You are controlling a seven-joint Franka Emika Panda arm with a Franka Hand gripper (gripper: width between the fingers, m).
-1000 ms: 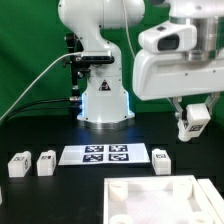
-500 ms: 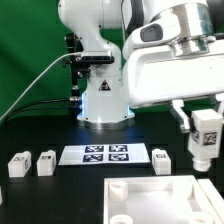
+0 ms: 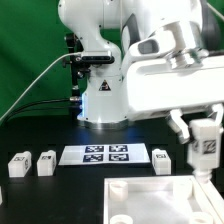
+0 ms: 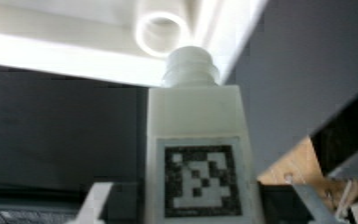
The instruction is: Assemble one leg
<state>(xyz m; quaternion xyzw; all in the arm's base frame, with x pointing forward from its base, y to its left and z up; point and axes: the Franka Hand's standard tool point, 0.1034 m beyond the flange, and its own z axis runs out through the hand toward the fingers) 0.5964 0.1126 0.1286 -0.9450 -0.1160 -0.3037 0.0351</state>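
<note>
Next, my gripper lets go of the white leg upright in the white piece's near corner hole (image 3: 204, 218) (image 4: 160, 34), the one farthest from the paired legs.
My gripper (image 3: 203, 152) is shut on a white boxy leg (image 3: 201, 143) with a black-and-white tag on its face, and holds it upright above the far right corner of the large white square tray-like piece (image 3: 150, 198). In the wrist view the leg (image 4: 197, 130) fills the middle, its peg pointing at a round hole (image 4: 160, 33) in the white piece (image 4: 87, 45). My fingers (image 4: 99, 203) press on both sides of the leg. Three more legs lie on the table: two at the exterior view's left (image 3: 18, 164) (image 3: 46, 162) and one (image 3: 162, 160) beside the marker board.
The marker board (image 3: 96, 154) lies flat on the black table in front of the robot base (image 3: 103, 105). A green backdrop stands behind. A wooden edge (image 4: 327, 160) shows beside the leg in the wrist view.
My gripper has come forward with the leg in it, then shifted slightly toward the exterior view's left, closer to the tray-like piece's corner.
</note>
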